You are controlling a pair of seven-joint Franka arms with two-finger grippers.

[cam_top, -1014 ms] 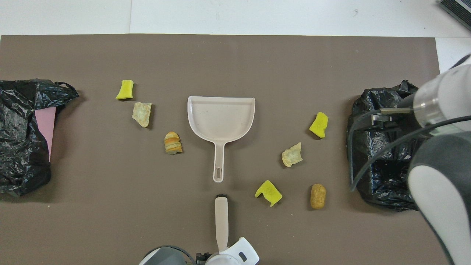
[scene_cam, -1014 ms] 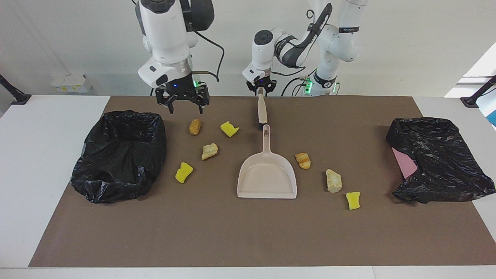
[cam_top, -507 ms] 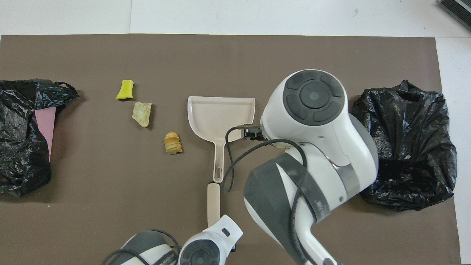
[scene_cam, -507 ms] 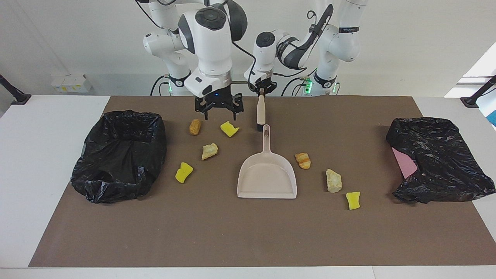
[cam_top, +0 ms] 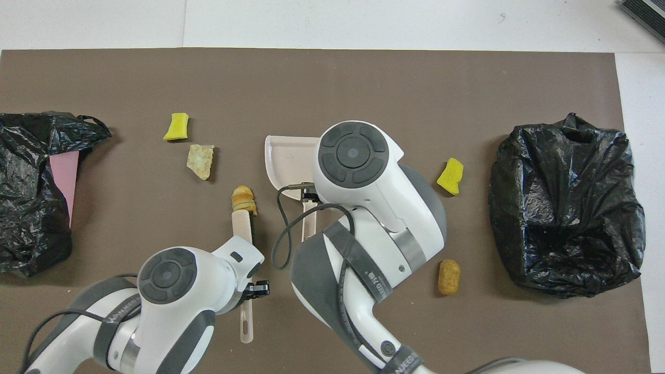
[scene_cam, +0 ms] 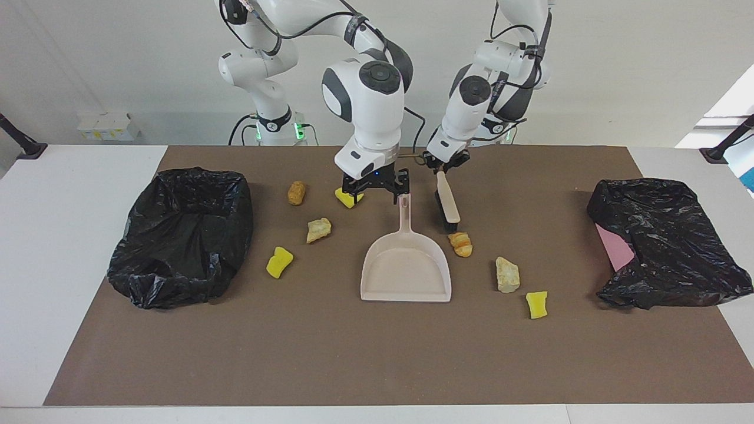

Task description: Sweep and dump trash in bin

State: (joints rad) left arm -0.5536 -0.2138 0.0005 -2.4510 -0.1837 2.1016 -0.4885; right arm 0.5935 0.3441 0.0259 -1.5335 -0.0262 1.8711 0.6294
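Next, my right gripper closes on the handle of the beige dustpan (cam_top: 309, 225), so that the dustpan can be turned toward the trash the brush sweeps.
The beige dustpan (scene_cam: 406, 268) lies flat mid-table, handle toward the robots. My right gripper (scene_cam: 377, 191) is open and well above the handle's end, partly hiding a yellow sponge (scene_cam: 347, 198). My left gripper (scene_cam: 443, 166) is shut on the brush (scene_cam: 447, 205), whose head is down by an orange-brown lump (scene_cam: 460, 244). Other trash lies around: a brown lump (scene_cam: 296, 192), a tan lump (scene_cam: 318, 229), a yellow sponge (scene_cam: 279, 262), a beige rock (scene_cam: 507, 274) and a yellow sponge (scene_cam: 536, 304). In the overhead view the right arm covers much of the dustpan (cam_top: 286, 158).
A bin lined with a black bag (scene_cam: 182, 235) stands open at the right arm's end of the brown mat. A crumpled black bag (scene_cam: 668, 244) with a pink sheet (scene_cam: 614, 247) lies at the left arm's end. White table (scene_cam: 70, 235) borders the mat.
My right gripper has swung from beside the bin to the dustpan's handle and come lower. My left gripper has carried the brush toward its own end, next to the orange-brown lump.
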